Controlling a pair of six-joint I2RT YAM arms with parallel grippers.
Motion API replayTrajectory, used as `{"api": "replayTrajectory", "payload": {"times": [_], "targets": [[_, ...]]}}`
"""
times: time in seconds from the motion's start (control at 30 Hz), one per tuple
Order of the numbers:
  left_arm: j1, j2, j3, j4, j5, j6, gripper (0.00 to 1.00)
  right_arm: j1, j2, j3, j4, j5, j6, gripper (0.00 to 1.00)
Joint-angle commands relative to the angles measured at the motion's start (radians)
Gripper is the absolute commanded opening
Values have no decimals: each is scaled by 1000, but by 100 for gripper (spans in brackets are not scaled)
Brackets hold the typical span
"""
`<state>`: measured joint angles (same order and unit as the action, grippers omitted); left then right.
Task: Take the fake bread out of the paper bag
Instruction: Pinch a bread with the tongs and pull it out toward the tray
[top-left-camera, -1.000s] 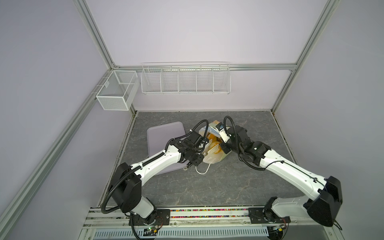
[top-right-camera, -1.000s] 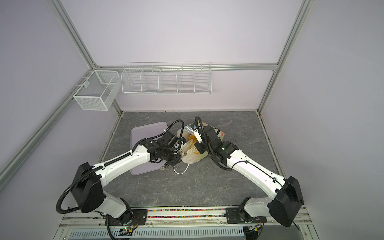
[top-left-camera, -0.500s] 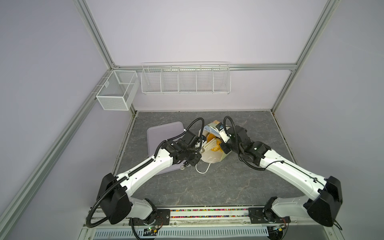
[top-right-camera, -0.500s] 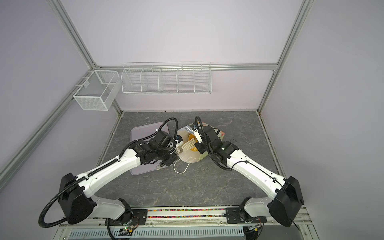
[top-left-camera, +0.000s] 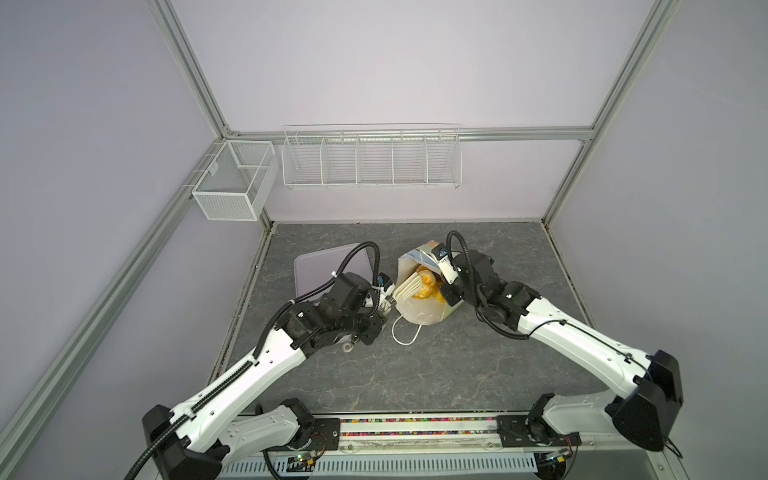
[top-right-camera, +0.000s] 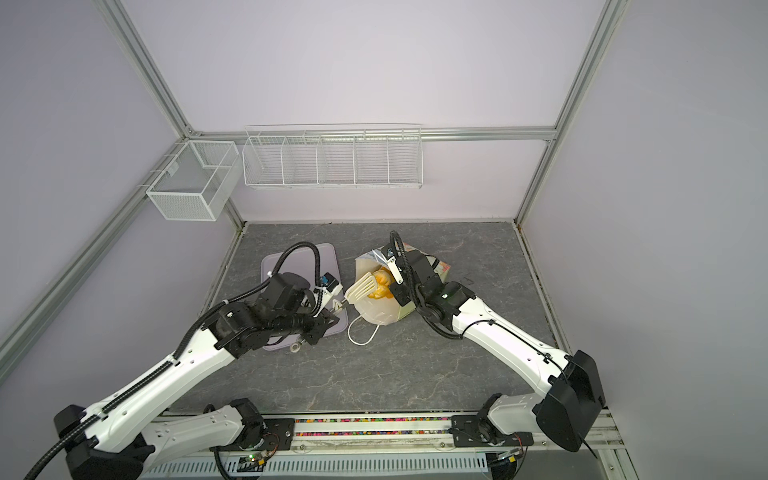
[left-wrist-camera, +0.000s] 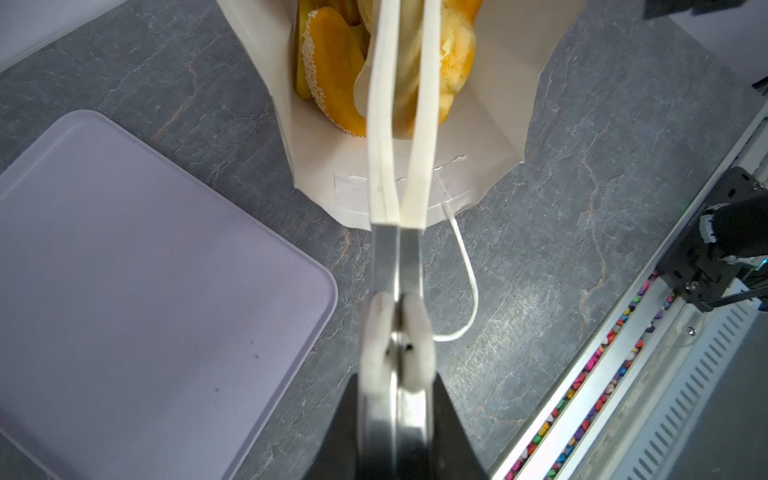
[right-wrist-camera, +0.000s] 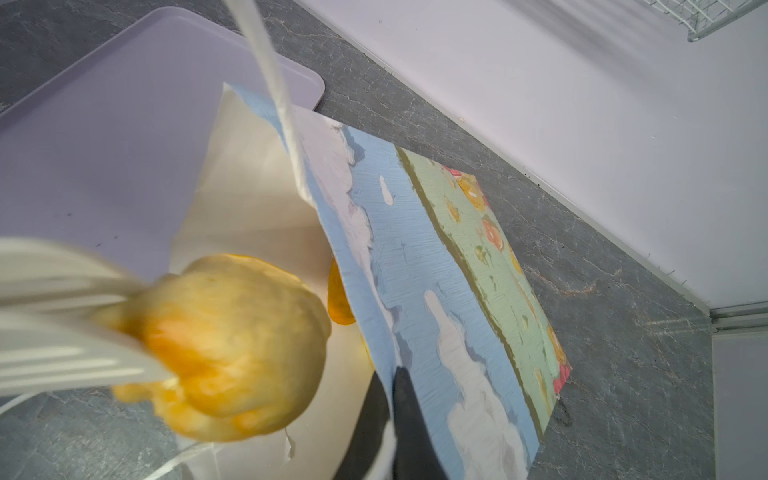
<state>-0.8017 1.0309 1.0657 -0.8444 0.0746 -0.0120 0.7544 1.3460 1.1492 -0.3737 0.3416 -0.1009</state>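
Note:
I should let go with my left gripper so the golden fake bread rests on the lilac tray's back corner (top-left-camera: 359, 257) (left-wrist-camera: 99, 169) nearest the paper bag.
The paper bag (top-left-camera: 419, 312) (top-right-camera: 379, 319) lies on its side with its white mouth facing my left arm. My right gripper (right-wrist-camera: 395, 419) is shut on the bag's printed upper wall (right-wrist-camera: 415, 266) and holds it up. My left gripper (left-wrist-camera: 398, 332) (top-left-camera: 384, 301) is shut on the metal handles of cream tongs (left-wrist-camera: 401, 124) (top-right-camera: 360, 289). The tong blades reach into the mouth and clamp one golden fake bread (right-wrist-camera: 232, 349) (top-left-camera: 428, 286). A seeded roll (left-wrist-camera: 332, 83) and more bread lie behind it in the bag.
A lilac tray (top-left-camera: 320, 266) (left-wrist-camera: 124, 291) lies flat just left of the bag, under my left arm. The bag's white cord handle (top-left-camera: 405, 332) trails on the grey tabletop. Wire baskets (top-left-camera: 370, 158) hang on the back wall.
The left gripper has squeezed the tongs together on a bread and drawn back to the left, away from the bag's mouth. The right gripper has kept its hold on the bag.

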Motion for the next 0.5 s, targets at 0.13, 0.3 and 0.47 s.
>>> {"api": "replayTrajectory", "payload": {"times": [0.13, 0.3, 0.47], "targets": [[8, -139, 6, -97, -46, -91, 4, 1, 34, 40, 27, 48, 31, 7], [112, -165, 53, -153, 6, -128, 4, 0, 44, 47, 28, 59, 31, 7], [341, -151, 74, -150, 206, -175, 4, -6, 48, 50, 21, 69, 27, 7]]}}
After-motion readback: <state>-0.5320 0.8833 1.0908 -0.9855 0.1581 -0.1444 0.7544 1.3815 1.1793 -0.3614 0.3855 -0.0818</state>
